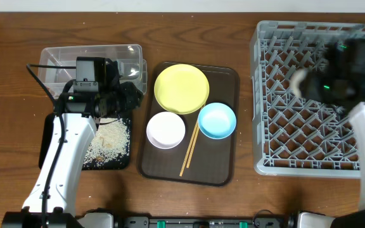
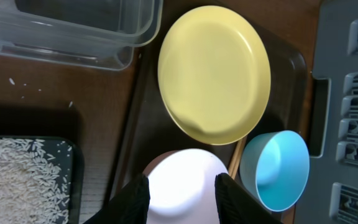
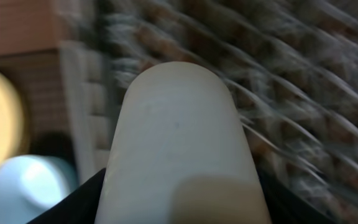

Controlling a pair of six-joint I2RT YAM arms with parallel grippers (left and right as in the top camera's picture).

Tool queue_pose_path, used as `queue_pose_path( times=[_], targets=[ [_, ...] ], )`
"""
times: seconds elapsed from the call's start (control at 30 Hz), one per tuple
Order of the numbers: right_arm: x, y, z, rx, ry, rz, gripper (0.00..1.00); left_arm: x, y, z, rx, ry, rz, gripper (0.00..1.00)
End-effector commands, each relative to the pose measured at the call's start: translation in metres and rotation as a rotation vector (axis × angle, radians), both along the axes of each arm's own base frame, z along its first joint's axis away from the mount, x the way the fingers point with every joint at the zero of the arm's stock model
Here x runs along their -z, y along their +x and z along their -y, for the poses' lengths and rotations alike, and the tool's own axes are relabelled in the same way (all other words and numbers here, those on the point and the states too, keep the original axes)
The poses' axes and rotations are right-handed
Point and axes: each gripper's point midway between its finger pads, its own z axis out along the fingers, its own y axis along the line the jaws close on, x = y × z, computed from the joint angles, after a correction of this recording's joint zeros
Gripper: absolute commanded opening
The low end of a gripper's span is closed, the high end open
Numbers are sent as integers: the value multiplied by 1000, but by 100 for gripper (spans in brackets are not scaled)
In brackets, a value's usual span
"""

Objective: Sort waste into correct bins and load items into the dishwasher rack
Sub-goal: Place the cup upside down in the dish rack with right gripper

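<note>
Next, my right gripper releases the small white cup among the wires in the grey dishwasher rack's near half (image 1: 330,118).
On the brown serving tray (image 1: 224,171) lie a yellow plate (image 1: 181,88) (image 2: 214,74), a light blue bowl (image 1: 217,120) (image 2: 278,169), a white bowl (image 1: 165,129) (image 2: 182,168) and wooden chopsticks (image 1: 189,150). My left gripper (image 1: 130,96) (image 2: 182,186) hovers open at the tray's left edge; the white bowl shows below, between its fingers. White rice (image 1: 109,142) (image 2: 23,180) lies in the black tray (image 1: 120,166). Over the grey dishwasher rack (image 1: 296,126) (image 3: 291,81), my right gripper (image 1: 306,83) (image 3: 179,205) is shut on the small white cup (image 1: 298,81) (image 3: 179,124).
The clear plastic container (image 1: 62,63) (image 2: 73,25) stands behind the black tray, partly under my left arm. A few rice grains (image 2: 11,81) lie loose on the wooden table. The rack's left wall (image 2: 347,124) borders the serving tray.
</note>
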Motion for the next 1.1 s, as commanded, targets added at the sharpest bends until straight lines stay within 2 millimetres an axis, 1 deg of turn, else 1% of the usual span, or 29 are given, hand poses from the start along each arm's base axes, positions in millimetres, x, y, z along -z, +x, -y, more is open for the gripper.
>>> queue_pose_path(
  times=[0.0, 0.1, 0.2, 0.4, 0.47, 0.6, 0.7, 0.77, 0.83, 1.0, 1.03, 1.07],
  targets=[
    [-6, -18, 46, 153, -50, -27, 1, -3, 2, -5, -8, 23, 12, 38],
    [-4, -31, 69, 230, -43, -51, 1, -3, 2, -5, -8, 22, 12, 38],
    [-1, -41, 83, 277, -37, -66, 1, -3, 2, -5, -7, 22, 12, 38],
    [14, -46, 85, 287, -24, -111, 2, -3, 2, -5, -7, 22, 12, 39],
    [22, -47, 84, 293, -16, -127, 4, -3, 2, -5, -7, 22, 12, 38],
    [39, -48, 84, 299, 1, -173, 4, -3, 2, -5, -8, 22, 11, 39],
    [49, -46, 84, 300, 12, -198, 6, -3, 2, -5, -7, 22, 12, 39],
    [55, -45, 84, 302, 19, -216, 10, -3, 2, -5, -8, 22, 11, 39],
    [62, -43, 85, 301, 24, -232, 16, -3, 2, -5, -7, 22, 12, 39],
    [79, -38, 85, 296, 46, -268, 26, -3, 2, -5, -7, 22, 12, 40],
    [82, -37, 84, 294, 52, -274, 30, -3, 2, -5, -7, 22, 12, 40],
    [85, -36, 84, 292, 59, -279, 36, -3, 2, -5, -8, 22, 11, 40]
  ],
)
